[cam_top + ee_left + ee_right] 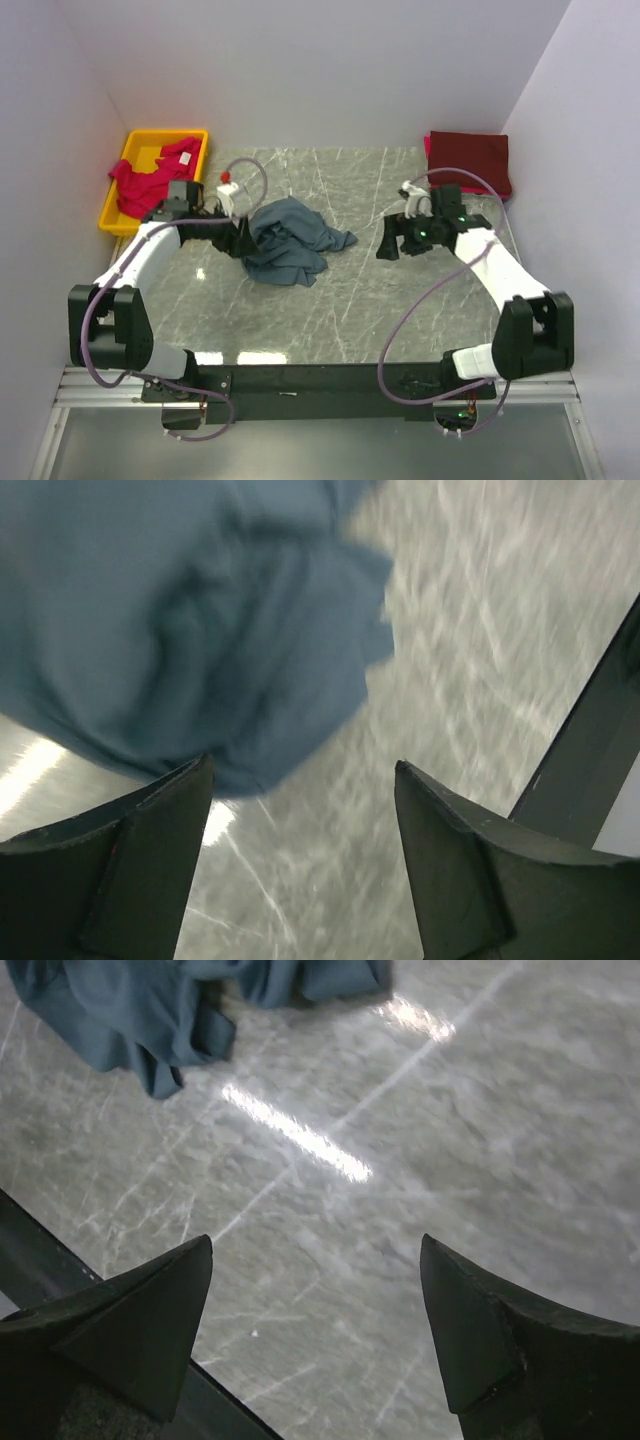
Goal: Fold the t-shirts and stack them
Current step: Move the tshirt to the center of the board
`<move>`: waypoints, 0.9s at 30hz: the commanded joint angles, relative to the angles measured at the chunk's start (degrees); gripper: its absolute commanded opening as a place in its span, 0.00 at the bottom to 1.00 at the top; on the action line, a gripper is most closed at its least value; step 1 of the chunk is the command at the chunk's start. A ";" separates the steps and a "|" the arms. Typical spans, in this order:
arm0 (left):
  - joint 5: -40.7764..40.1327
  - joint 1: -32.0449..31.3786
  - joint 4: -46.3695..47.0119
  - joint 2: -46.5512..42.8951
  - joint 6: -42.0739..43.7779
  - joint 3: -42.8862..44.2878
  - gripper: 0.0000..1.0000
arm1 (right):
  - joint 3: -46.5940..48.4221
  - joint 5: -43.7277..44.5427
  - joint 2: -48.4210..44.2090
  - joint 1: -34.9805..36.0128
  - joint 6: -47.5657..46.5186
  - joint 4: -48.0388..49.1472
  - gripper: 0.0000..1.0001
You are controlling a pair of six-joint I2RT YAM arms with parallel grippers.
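Observation:
Next, my right gripper closes on the narrow loose end (345, 240) (370, 980) of the slate blue-grey t-shirt, the one that sticks out on the side of the dark maroon t-shirt.
The slate blue-grey t-shirt (289, 240) lies crumpled on the marble table, left of centre; it also shows in the left wrist view (190, 620) and at the top of the right wrist view (150, 1005). My left gripper (240, 240) is open and empty at the shirt's left edge, jaws apart over bare table (300, 810). My right gripper (388, 240) is open and empty over bare table right of the shirt (315, 1290). The pinkish-red t-shirt (150, 180) hangs out of the yellow bin. The dark maroon t-shirt (470, 160) lies folded at the far right corner.
The yellow plastic bin (135, 150) stands at the far left corner, beside the left wall. White walls close in the table on three sides. The dark base rail (320, 378) runs along the near edge.

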 commanded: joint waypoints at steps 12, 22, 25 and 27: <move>-17.04 -16.07 10.29 -5.98 19.36 -14.79 0.80 | 29.96 -2.05 31.20 8.83 3.00 8.44 0.80; -26.98 -22.95 22.07 0.96 19.18 -18.92 0.83 | 35.26 -2.48 41.06 14.37 2.12 6.15 0.81; -27.51 -23.30 21.99 2.46 20.15 -18.92 0.76 | 35.09 -3.80 43.00 14.90 2.65 5.54 0.81; -28.48 -23.30 21.55 3.16 21.56 -18.92 0.70 | 34.82 -4.24 44.05 14.90 3.09 4.92 0.81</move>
